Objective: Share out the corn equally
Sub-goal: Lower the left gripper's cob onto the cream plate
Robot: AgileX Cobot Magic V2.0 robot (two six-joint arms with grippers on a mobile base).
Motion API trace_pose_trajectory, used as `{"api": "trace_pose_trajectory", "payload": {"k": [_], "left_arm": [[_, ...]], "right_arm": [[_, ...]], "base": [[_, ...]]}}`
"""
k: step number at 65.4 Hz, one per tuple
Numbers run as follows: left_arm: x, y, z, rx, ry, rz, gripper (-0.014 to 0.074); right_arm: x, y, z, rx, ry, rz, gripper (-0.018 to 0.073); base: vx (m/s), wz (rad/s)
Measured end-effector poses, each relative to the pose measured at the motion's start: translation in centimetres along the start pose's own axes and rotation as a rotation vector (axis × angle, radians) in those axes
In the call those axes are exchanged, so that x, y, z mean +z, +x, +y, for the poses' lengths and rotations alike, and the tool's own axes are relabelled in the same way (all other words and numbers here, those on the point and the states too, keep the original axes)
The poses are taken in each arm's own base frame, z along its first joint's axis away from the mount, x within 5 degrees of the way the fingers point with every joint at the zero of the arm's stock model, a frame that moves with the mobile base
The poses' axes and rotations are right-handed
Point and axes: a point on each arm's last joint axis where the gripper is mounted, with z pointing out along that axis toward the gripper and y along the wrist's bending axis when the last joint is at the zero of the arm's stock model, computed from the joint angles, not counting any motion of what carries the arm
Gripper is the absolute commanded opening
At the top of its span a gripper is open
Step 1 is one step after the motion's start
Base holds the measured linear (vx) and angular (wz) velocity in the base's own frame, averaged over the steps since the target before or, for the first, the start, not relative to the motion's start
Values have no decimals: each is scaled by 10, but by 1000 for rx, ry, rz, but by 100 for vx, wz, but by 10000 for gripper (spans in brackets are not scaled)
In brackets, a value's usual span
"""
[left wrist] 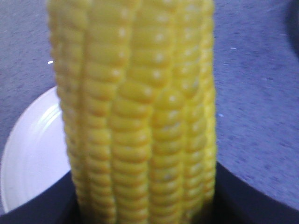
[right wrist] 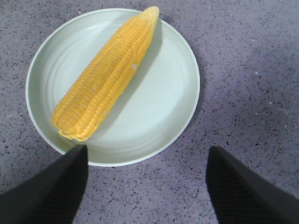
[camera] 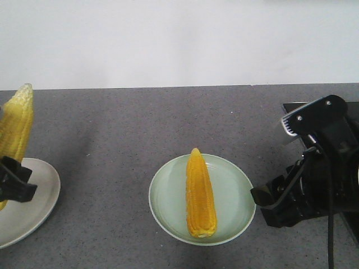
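The paler corn cob will go down lengthwise across the middle of the white plate (camera: pixel 15 196) from my left gripper.
A deep golden corn cob (camera: pixel 200 195) lies lengthwise on the pale green plate (camera: pixel 168 196) in the middle; it shows again as the cob (right wrist: pixel 107 74) on the plate (right wrist: pixel 168 107) in the right wrist view. My right gripper (right wrist: pixel 147 161) is open just off the plate's rim, at the right (camera: pixel 266 204) in the front view, holding nothing. A paler corn cob (camera: pixel 15 124) stands nearly upright at the far left, gripped low by my left gripper (camera: pixel 12 182) above the white plate (camera: pixel 42 188). That cob (left wrist: pixel 140 116) fills the left wrist view.
The grey speckled tabletop (camera: pixel 112 123) runs back to a white wall. A dark flat object (camera: pixel 294 106) sits behind the right arm at the right edge. The white plate (left wrist: pixel 32 144) lies partly out of frame at the left.
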Motion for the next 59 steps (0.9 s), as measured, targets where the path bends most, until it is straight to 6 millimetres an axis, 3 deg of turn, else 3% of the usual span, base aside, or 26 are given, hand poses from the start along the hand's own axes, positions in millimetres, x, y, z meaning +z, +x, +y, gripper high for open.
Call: {"api": "trace_pose_trajectory", "payload": {"k": [14,32,59], "left_arm": [[26,-10,20,-75,-58,102,244],[59,-5,39,-138,-94,267,244],[97,6,47,-163,-97,446,244]], "right_arm": [[0,0,0,1,-1,1,503],[0,0,0,1,-1,1,503],[0,0,0,1,-1,1,503]], "base": [[0,0],[0,0],[0,0]]}}
